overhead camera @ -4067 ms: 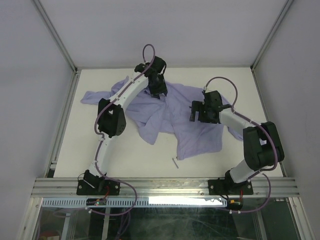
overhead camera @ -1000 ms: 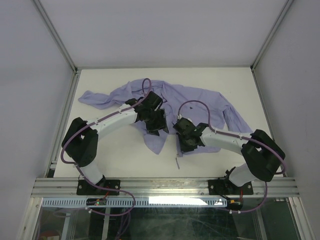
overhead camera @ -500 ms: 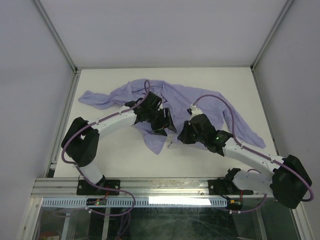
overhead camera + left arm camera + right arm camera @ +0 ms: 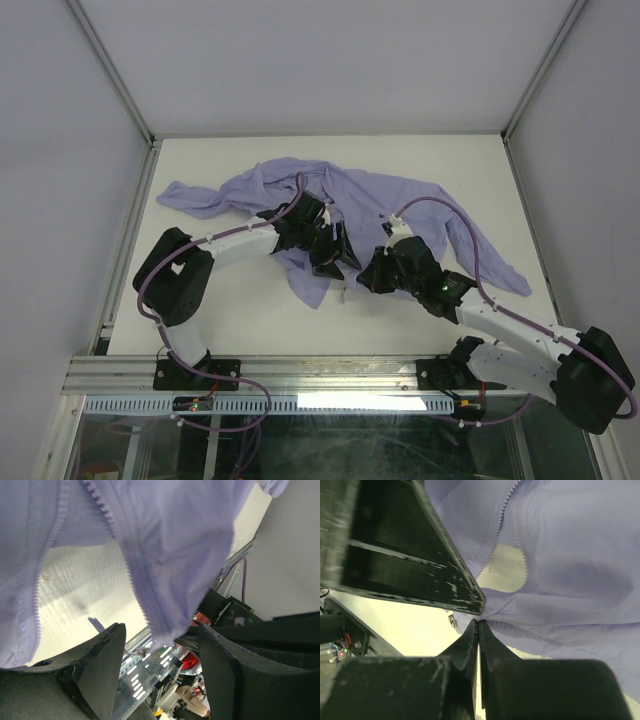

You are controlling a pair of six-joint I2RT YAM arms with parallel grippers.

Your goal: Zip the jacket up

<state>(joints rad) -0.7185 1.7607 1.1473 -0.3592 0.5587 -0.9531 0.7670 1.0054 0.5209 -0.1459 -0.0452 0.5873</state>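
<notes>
My right gripper is pinching the jacket's hem away from the zipper pull, so my left gripper needs to hold the jacket steady while my right gripper takes the hem's corner (image 4: 463,623).
The lavender jacket (image 4: 420,200) lies spread and wrinkled across the middle of the table, its front open. My right gripper (image 4: 368,278) is shut on the jacket's lower front hem (image 4: 520,625), and the fabric pulls taut from its fingertips (image 4: 478,626). A small metal zipper pull (image 4: 453,621) hangs just left of them. My left gripper (image 4: 335,262) is right beside it and open. The same front edge, with its zipper teeth (image 4: 135,580), reaches between the left fingers (image 4: 100,665) without being pinched. The left gripper's black body (image 4: 410,555) fills the upper left of the right wrist view.
The jacket's sleeves trail out to the far left (image 4: 190,195) and to the right (image 4: 500,265). A metal frame rail (image 4: 320,375) runs along the table's near edge by the arm bases. White enclosure walls (image 4: 60,200) close in the sides and back.
Both grippers came from the jacket's far part to its near hem. In the last second the right gripper shut on the hem and drew it left toward the left gripper, which opened slightly.
</notes>
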